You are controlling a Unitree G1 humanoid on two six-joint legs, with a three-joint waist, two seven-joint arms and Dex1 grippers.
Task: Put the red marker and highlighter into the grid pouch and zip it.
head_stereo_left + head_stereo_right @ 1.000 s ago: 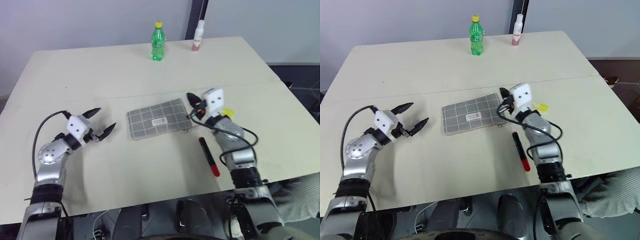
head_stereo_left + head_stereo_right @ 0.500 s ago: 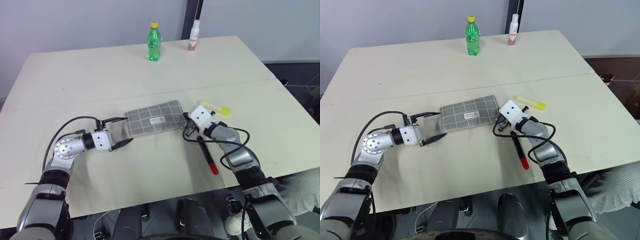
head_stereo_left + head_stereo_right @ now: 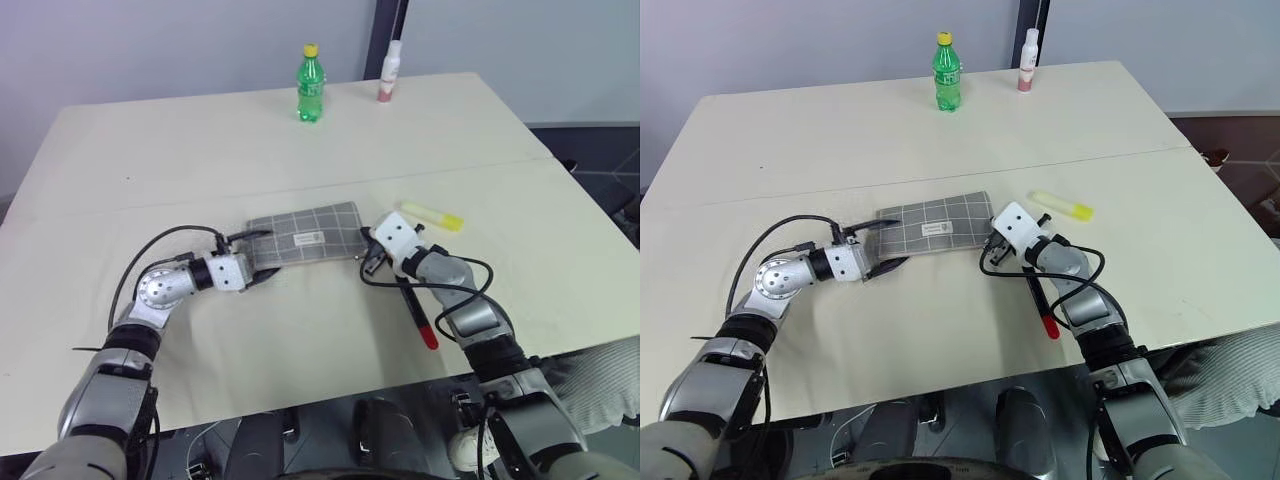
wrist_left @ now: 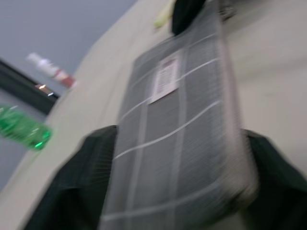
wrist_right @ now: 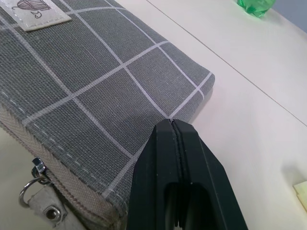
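My right gripper's shut fingers rest on the grid pouch beside its zipper pull; they should open, take the pull's strap point(image 5: 51, 209) and unzip the pouch.
The grid pouch point(image 3: 305, 236) lies flat mid-table, label up. My left gripper point(image 3: 255, 262) is at its left end; in the left wrist view its black fingers point(image 4: 91, 163) press against both long edges of the pouch point(image 4: 182, 143), so it is shut on it. My right gripper point(image 5: 175, 143) is shut with nothing in it, its tip at the pouch's right end point(image 5: 96, 96) beside the metal zipper pull point(image 5: 29, 191). The red marker point(image 3: 415, 310) lies on the table under my right forearm. Behind that arm lies the yellow highlighter point(image 3: 430, 215).
A green bottle point(image 3: 311, 83) with a yellow cap and a small white bottle point(image 3: 386, 75) stand at the table's far edge. The table's front edge point(image 3: 300, 400) runs close below both arms.
My left gripper swung right to the pouch's left end and its jaws narrowed onto it. My right gripper dropped to the pouch's right end, still shut.
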